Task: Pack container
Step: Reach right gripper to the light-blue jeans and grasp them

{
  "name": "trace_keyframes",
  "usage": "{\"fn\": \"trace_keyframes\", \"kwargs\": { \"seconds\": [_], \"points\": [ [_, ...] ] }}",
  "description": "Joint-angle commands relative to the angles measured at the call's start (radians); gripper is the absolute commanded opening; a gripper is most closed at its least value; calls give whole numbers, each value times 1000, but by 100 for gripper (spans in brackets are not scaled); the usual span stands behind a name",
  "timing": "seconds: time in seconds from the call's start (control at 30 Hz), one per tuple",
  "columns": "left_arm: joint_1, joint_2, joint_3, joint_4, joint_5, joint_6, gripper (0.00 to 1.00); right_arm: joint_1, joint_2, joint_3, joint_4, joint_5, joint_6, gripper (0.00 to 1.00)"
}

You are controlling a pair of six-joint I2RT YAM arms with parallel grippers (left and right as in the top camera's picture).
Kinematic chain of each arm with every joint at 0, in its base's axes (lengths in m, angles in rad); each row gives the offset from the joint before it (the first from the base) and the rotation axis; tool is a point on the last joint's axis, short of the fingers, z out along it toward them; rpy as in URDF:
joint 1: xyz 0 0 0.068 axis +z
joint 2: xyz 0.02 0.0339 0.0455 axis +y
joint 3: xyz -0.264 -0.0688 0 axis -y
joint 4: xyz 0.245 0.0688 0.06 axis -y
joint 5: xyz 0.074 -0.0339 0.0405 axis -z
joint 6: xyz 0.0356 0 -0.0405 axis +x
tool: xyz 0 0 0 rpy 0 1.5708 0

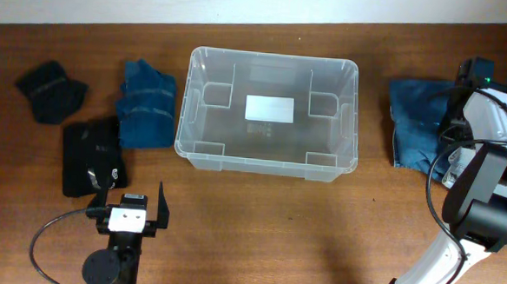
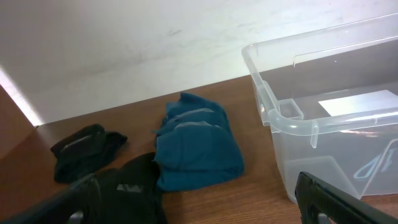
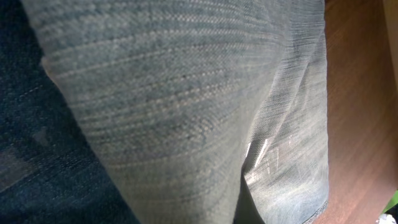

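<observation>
Next, my right gripper lets go of the grey denim garment over the white label on the clear plastic bin's base [image 1: 288, 120].
The container [image 1: 266, 165] is a clear plastic bin with a white label on its base, standing empty at the table's middle back; it also shows at the right of the left wrist view [image 2: 292, 124]. My left gripper [image 1: 133, 207] is open and empty near the front left, its fingers at the edges of the left wrist view [image 2: 199, 211]. My right gripper [image 1: 461, 105] is down on a folded blue denim garment [image 1: 415, 124] at the right. Denim [image 3: 186, 93] fills the right wrist view and hides the fingers.
Left of the bin lie a folded teal garment [image 1: 147, 106] [image 2: 196, 146], a black garment with a white logo [image 1: 92, 155] [image 2: 127, 193] and a small dark garment [image 1: 50, 90] [image 2: 84, 149]. The right arm's base stands at the front right.
</observation>
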Motion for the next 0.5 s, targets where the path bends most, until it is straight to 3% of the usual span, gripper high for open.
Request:
{"fn": "trace_keyframes", "kwargs": {
  "seconds": [0.0,0.17,0.47],
  "points": [
    [5,-8,-2,-7,3,9,99,-11,-11,20,-14,-3,15,4],
    [5,-8,-2,-7,3,9,99,-11,-60,153,-123,-78,7,4],
    [5,-8,-2,-7,3,9,99,-9,-79,657,-473,-341,-59,4]
  ]
}}
